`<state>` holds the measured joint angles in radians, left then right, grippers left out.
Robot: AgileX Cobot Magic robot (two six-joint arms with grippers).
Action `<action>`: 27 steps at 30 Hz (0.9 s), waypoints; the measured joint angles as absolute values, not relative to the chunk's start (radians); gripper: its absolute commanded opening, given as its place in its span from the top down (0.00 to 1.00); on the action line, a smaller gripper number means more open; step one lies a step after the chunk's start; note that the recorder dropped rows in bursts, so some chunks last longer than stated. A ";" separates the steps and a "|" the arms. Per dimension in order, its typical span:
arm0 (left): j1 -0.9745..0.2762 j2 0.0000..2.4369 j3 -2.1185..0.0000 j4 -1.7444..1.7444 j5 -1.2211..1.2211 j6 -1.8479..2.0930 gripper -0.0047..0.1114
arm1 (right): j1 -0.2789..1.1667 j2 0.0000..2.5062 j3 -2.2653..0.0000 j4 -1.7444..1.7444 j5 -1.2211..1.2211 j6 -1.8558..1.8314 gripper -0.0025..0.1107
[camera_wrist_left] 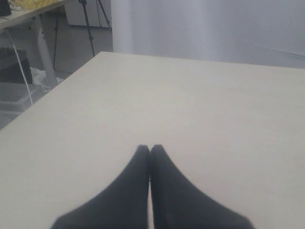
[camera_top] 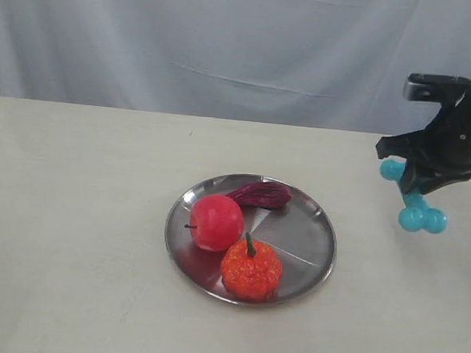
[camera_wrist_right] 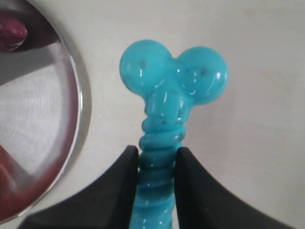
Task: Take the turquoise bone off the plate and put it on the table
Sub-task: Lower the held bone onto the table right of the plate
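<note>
The robot's right gripper needs to let go of the turquoise bone on the table (camera_top: 371, 243) (camera_wrist_right: 142, 158) beside the silver plate, across from the red apple. The bone still hangs above the table.
The turquoise bone (camera_top: 416, 210) hangs above the table (camera_top: 72, 238), to the right of the plate (camera_top: 310, 237), with my right gripper (camera_top: 411, 187) shut on its ribbed shaft. Up close, the bone (camera_wrist_right: 167, 109) has its knobbed end pointing away from the right gripper (camera_wrist_right: 157, 155), whose black fingers press both sides of the shaft; the plate's rim (camera_wrist_right: 78, 119) lies beside it. My left gripper (camera_wrist_left: 150, 150) is shut and holds nothing, over bare table (camera_wrist_left: 190, 105); it does not show in the exterior view.
On the silver plate lie a red apple (camera_top: 215, 222), an orange tangerine-like toy fruit (camera_top: 250, 270) and a dark purple eggplant (camera_top: 260, 195). A pale curtain (camera_top: 228, 40) backs the table. A table edge and floor clutter (camera_wrist_left: 28, 71) show beyond the left gripper.
</note>
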<state>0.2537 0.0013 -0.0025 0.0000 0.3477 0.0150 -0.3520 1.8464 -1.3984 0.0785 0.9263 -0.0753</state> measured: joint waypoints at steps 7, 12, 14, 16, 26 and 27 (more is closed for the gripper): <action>0.254 0.001 -0.003 0.000 0.348 0.015 0.96 | -0.344 1.944 -1.394 0.107 0.890 -0.075 0.95; 0.254 0.001 -0.003 0.000 0.348 0.015 0.96 | -0.318 2.004 -1.394 0.107 0.853 -0.075 0.95; 0.254 0.001 -0.003 0.000 0.348 0.015 0.96 | -0.308 2.024 -1.394 0.108 0.840 -0.075 0.95; 0.254 0.001 -0.003 0.000 0.348 0.015 0.96 | -0.300 2.040 -1.394 0.110 0.834 -0.075 0.95; 0.254 0.001 -0.003 0.000 0.348 0.015 0.96 | -0.296 2.087 -1.394 0.110 0.829 -0.075 0.95; 0.254 0.001 -0.003 0.000 0.348 0.015 0.96 | -0.296 2.087 -1.394 0.110 0.829 -0.075 0.95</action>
